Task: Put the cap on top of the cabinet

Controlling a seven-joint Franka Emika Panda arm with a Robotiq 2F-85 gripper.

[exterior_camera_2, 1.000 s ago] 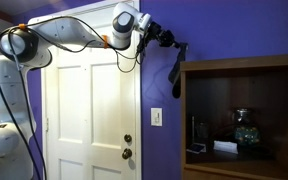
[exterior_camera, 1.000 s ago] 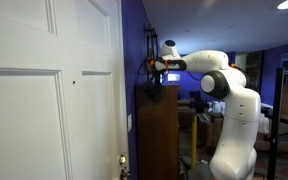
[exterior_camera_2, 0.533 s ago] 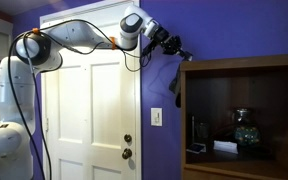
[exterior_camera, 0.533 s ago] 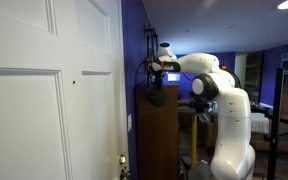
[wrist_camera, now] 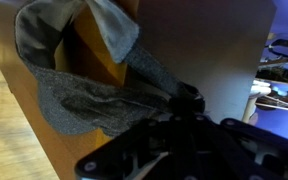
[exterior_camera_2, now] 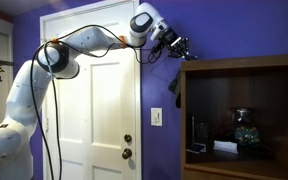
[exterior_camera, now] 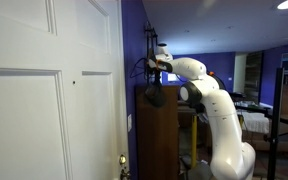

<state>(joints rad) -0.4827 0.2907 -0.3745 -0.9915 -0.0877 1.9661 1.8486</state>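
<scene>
Next, I release the dark grey cap near the upper edge of the tall brown cabinet (exterior_camera: 160, 80), on its flat top.
The dark grey cloth cap (wrist_camera: 94, 95) hangs floppy from my gripper (wrist_camera: 179, 100), which is shut on its edge. In an exterior view the cap (exterior_camera: 155, 96) dangles against the near upper edge of the tall brown cabinet (exterior_camera: 162, 135), below the gripper (exterior_camera: 156, 66). In an exterior view the cap (exterior_camera_2: 176, 74) hangs beside the cabinet's left upper corner (exterior_camera_2: 199, 63), just under the gripper (exterior_camera_2: 178, 47). In the wrist view the cabinet's brown wood (wrist_camera: 24, 130) lies under the cap.
A white panelled door (exterior_camera: 44, 100) stands next to the cabinet; it also shows in an exterior view (exterior_camera_2: 89, 120). The wall is purple (exterior_camera_2: 234, 25). The cabinet's open shelf holds small objects (exterior_camera_2: 244, 135). Desks and furniture fill the room behind the arm (exterior_camera: 274, 100).
The arm has stretched further toward the cabinet, carrying the cap closer to its top edge. The cap stays held in the gripper.
</scene>
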